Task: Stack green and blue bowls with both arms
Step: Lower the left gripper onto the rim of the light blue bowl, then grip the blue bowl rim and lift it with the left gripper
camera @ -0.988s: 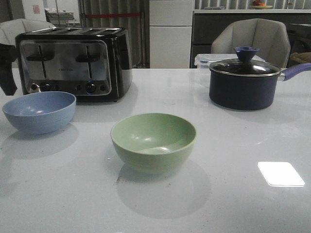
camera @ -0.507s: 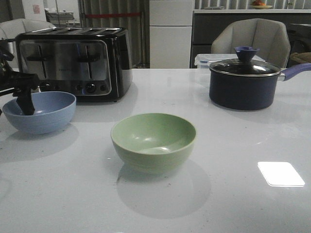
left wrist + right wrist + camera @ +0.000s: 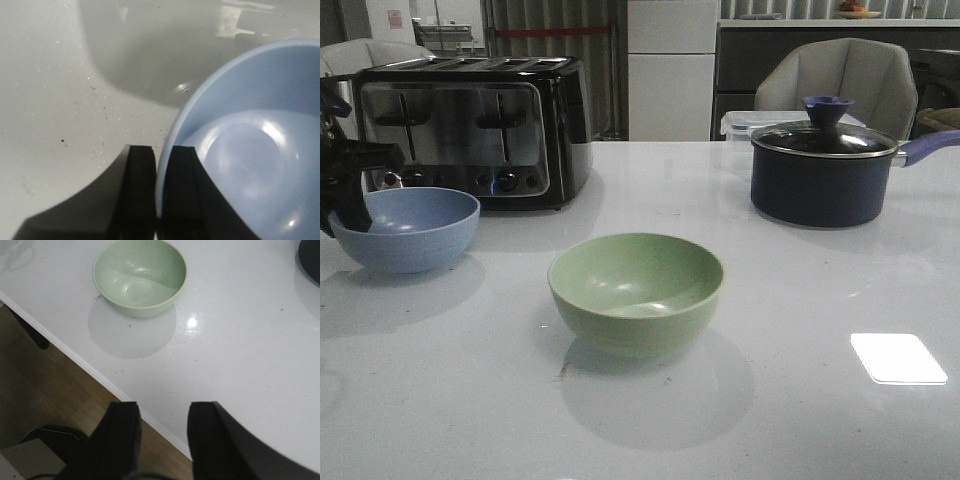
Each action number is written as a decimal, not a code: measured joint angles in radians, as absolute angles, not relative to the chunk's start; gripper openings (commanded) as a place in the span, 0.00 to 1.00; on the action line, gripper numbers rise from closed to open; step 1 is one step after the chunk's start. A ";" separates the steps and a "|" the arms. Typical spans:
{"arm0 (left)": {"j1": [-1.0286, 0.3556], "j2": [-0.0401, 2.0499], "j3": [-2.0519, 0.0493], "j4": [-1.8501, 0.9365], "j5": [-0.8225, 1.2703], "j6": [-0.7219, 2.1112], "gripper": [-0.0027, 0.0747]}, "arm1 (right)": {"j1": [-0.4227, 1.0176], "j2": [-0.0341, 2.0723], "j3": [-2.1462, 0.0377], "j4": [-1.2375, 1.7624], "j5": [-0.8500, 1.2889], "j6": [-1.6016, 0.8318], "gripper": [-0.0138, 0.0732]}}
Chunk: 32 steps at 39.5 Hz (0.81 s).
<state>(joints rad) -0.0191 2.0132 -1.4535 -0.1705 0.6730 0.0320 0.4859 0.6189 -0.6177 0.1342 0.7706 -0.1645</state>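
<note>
The blue bowl will leave my left gripper inside the green bowl point(image 3: 634, 258) near the white table's middle.
The blue bowl point(image 3: 408, 228) is at the far left of the white table, in front of the toaster. My left gripper point(image 3: 348, 212) is shut on its left rim, one finger inside the blue bowl point(image 3: 250, 145) and one outside, as the left wrist view shows with my left gripper point(image 3: 159, 160) pinching the wall. The green bowl point(image 3: 636, 290) stands upright near the table's middle, untouched. My right gripper point(image 3: 161, 412) is open and empty over the table's front edge, well short of the green bowl point(image 3: 139, 276). It does not show in the front view.
A black four-slot toaster point(image 3: 470, 130) stands behind the blue bowl. A dark navy lidded pot point(image 3: 825, 165) with a purple handle sits at the back right. A bright light patch point(image 3: 898, 357) lies on the table at the right. Wooden floor point(image 3: 45, 390) lies below the table edge.
My left arm came in from the left, reached the blue bowl's left rim and shut on it. The bowl has shifted slightly to the right and up.
</note>
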 measured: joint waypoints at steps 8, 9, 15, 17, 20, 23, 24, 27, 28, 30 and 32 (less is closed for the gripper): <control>-0.019 1.924 -1.455 -0.223 0.731 0.123 0.16 | 0.486 0.619 -0.618 0.134 0.771 -0.164 0.58; -0.019 1.909 -1.455 -0.238 0.734 0.140 0.16 | 0.486 0.619 -0.618 0.134 0.771 -0.164 0.58; -0.026 1.800 -1.455 -0.371 0.771 0.291 0.16 | 0.486 0.619 -0.618 0.134 0.771 -0.164 0.58; -0.040 1.760 -1.455 -0.408 0.786 0.342 0.16 | 0.486 0.619 -0.618 0.134 0.771 -0.164 0.58; -0.075 1.716 -1.455 -0.447 0.813 0.397 0.16 | 0.486 0.619 -0.618 0.134 0.771 -0.164 0.58; -0.125 1.689 -1.455 -0.459 0.837 0.412 0.16 | 0.486 0.619 -0.618 0.134 0.771 -0.164 0.58; -0.141 1.684 -1.455 -0.463 0.843 0.416 0.16 | 0.486 0.619 -0.618 0.134 0.771 -0.164 0.58; -0.201 1.682 -1.455 -0.465 0.852 0.421 0.16 | 0.486 0.619 -0.618 0.134 0.771 -0.164 0.58; -0.224 1.682 -1.455 -0.465 0.852 0.423 0.16 | 0.486 0.619 -0.618 0.134 0.771 -0.164 0.58; -0.262 1.684 -1.455 -0.465 0.852 0.425 0.16 | 0.486 0.619 -0.618 0.134 0.771 -0.164 0.58; -0.304 1.691 -1.455 -0.467 0.848 0.425 0.16 | 0.486 0.619 -0.618 0.134 0.771 -0.164 0.58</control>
<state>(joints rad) -0.3040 1.6908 -1.4550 -0.4674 0.8480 0.4251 0.4859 0.6189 -0.6177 0.1342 0.7706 -0.1645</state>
